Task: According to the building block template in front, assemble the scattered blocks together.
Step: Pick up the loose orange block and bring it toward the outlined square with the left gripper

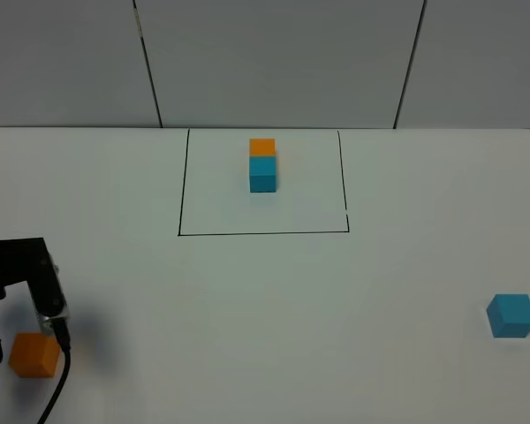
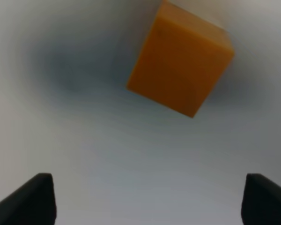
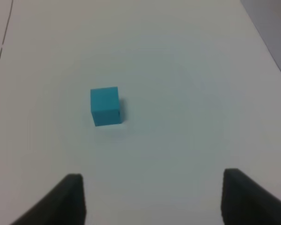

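Observation:
My left gripper is going to close on opposite sides of the loose orange cube point(image 1: 34, 355) point(image 2: 181, 60) beside the black cable, because the template needs an orange block.
The building block template is an orange cube point(image 1: 262, 147) joined to a teal-blue cube point(image 1: 262, 173), inside a thin black drawn rectangle point(image 1: 263, 233) at the table's middle back. One scattered block, the loose orange cube point(image 1: 34, 355) point(image 2: 180, 63), lies at the front left, just beside my left arm point(image 1: 22, 269). My left gripper point(image 2: 143, 201) is open, and the orange cube sits ahead of its fingers, not between them. The other scattered block, the loose teal-blue cube point(image 1: 511, 315) point(image 3: 105, 106), lies at the front right. My right gripper point(image 3: 154, 197) is open and hangs back from it, holding nothing.
The white table point(image 1: 265, 309) meets a grey panelled wall point(image 1: 274, 62) at the back. A black cable point(image 1: 57, 380) hangs from the left arm next to the orange cube. The right arm does not show in the exterior high view.

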Controlling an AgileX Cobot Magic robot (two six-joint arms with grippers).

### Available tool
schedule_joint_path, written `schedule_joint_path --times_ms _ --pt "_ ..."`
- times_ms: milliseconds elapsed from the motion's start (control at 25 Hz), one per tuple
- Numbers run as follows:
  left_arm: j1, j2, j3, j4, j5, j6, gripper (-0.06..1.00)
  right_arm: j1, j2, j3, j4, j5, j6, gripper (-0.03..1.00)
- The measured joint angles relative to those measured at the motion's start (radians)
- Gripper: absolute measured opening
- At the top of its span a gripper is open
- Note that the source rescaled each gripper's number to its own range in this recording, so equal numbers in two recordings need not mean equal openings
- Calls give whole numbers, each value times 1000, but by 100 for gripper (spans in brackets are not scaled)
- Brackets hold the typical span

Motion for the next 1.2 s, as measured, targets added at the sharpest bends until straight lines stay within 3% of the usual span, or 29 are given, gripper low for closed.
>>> schedule_joint_path --times_ms 520,1200 --pt "-4 67 -17 -45 -48 332 97 0 0 0 0 0 0 56" --pt "-4 206 -17 -88 -185 393 97 0 0 0 0 0 0 56"
